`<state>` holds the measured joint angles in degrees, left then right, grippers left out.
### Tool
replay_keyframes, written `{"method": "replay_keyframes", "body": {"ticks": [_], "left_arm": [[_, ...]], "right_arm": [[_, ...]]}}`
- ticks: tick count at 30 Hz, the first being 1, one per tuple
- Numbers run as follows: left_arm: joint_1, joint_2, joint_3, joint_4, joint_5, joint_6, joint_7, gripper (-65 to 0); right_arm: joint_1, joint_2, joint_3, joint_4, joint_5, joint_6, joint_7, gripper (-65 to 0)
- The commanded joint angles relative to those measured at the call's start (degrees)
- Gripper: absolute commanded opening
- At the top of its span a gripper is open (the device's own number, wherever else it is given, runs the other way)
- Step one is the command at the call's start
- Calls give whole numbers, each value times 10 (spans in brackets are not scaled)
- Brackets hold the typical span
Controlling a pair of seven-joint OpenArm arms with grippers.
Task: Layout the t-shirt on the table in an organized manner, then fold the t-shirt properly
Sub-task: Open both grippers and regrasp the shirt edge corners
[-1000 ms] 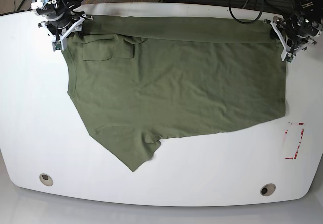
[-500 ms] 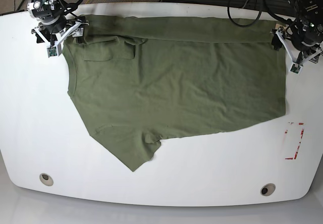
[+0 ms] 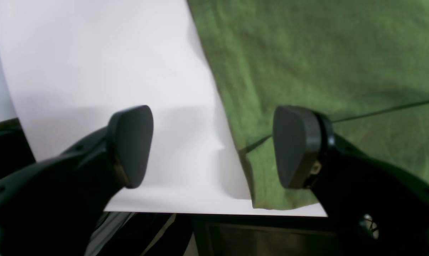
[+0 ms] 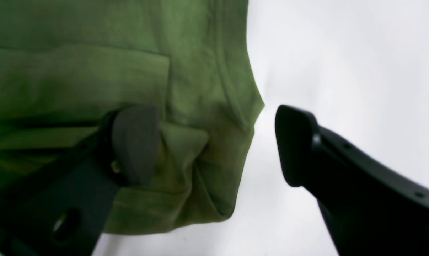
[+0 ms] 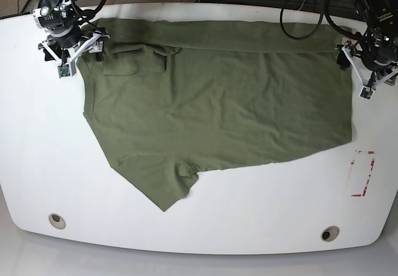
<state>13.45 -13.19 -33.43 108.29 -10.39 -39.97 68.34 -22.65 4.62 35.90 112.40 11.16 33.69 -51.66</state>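
The side edge of the t-shirt is off-centre under the open fingers of my left gripper, so next my left gripper moves inward and pinches the folded t-shirt strip's corner (image 3: 262,155).
The olive-green t-shirt (image 5: 211,102) lies spread flat across the white table (image 5: 37,139), with one sleeve pointing to the front edge. My right gripper (image 5: 82,52) is at the shirt's far left corner. In the right wrist view it (image 4: 216,142) is open and empty above the bunched corner of the shirt (image 4: 200,160). My left gripper (image 5: 353,64) is at the shirt's far right corner. In the left wrist view it (image 3: 214,147) is open and empty, with one finger (image 3: 296,145) over the shirt's corner (image 3: 306,71) and the other over bare table (image 3: 93,53).
A red tape mark (image 5: 362,173) is on the table at the right. Two grommet holes (image 5: 56,220) (image 5: 329,233) sit near the front edge. Cables (image 5: 298,2) hang beyond the far edge. The table's far edge shows just below my left gripper in its wrist view.
Both arms have shifted a little outward from the shirt's far corners, the one at the base view's right also toward the front. The shirt has not moved.
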Motion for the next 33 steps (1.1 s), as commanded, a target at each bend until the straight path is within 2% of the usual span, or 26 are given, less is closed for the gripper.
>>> {"method": "replay_keyframes", "body": {"ticks": [1, 11, 17, 21, 33], "left_arm": [[-2, -7, -3, 11, 1, 0, 0, -151], [56, 7, -5, 16, 1, 0, 3, -154], [79, 16, -5, 14, 1, 0, 3, -229], [79, 23, -5, 14, 2, 0, 3, -256], [75, 25, -3, 9, 5, 0, 3, -260]], "right_arm": [[3, 7, 2, 9, 6, 1, 7, -162], [3, 5, 2, 9, 6, 1, 7, -162], [3, 3, 2, 9, 7, 1, 7, -162], [3, 3, 2, 9, 7, 2, 7, -162], [2, 3, 2, 8, 11, 2, 7, -162]]}}
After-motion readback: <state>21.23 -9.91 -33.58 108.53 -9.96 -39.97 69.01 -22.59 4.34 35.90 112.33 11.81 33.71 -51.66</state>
